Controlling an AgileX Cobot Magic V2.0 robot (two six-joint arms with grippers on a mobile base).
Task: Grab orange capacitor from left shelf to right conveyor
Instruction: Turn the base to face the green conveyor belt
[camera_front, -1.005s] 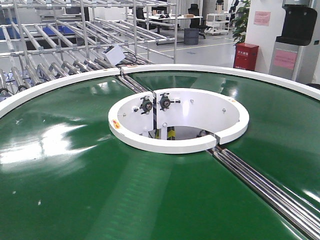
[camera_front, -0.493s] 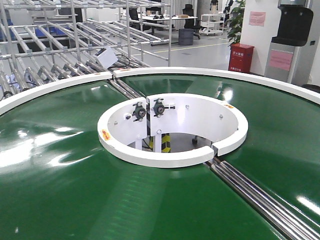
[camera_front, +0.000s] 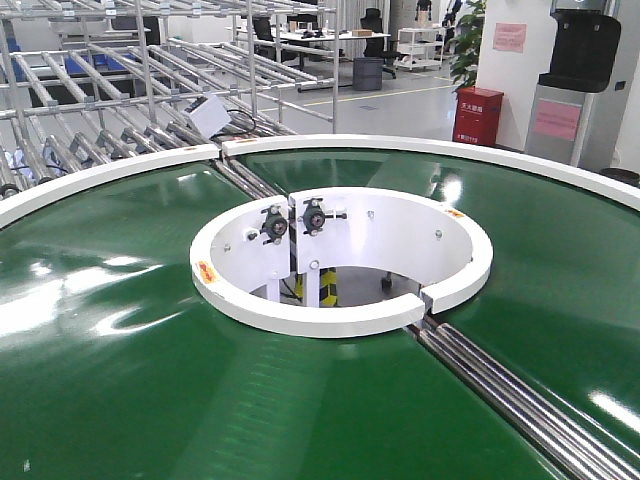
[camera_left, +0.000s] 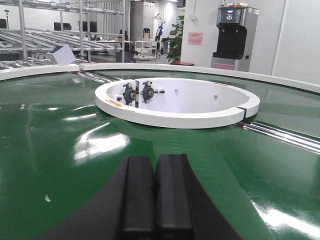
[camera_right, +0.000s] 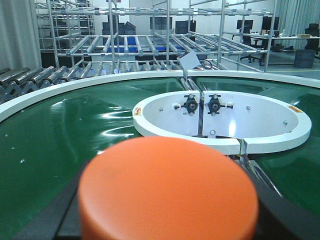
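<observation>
The orange capacitor will go down from my right gripper onto the near green belt (camera_front: 461, 470), where I will leave it beside the steel roller seam.
The orange capacitor (camera_right: 168, 190) fills the bottom of the right wrist view, its flat top facing the camera. My right gripper (camera_right: 168, 220) is shut on it, with black fingers (camera_right: 62, 222) showing at both sides, above the right conveyor (camera_right: 60, 130), a glossy green belt. In the left wrist view my left gripper (camera_left: 154, 163) is shut with nothing in it, low over the belt (camera_left: 60, 150). The front view shows the conveyor (camera_front: 120, 380) and its white hub (camera_front: 340, 318), but neither gripper. The left shelf (camera_right: 122, 44), a steel rack with blue bins, stands beyond the belt.
Bare metal roller-tube racks (camera_front: 90, 130) stand behind the conveyor's white outer rim (camera_front: 110, 168). A steel roller seam (camera_front: 510, 395) crosses the belt from the hub toward the front right. A red box (camera_front: 477, 115) and a dispenser (camera_front: 580, 75) stand on the floor behind.
The front view has shifted: the hub and racks have slid left in the frame, mostly in the first half second. Nothing on the belt itself has changed.
</observation>
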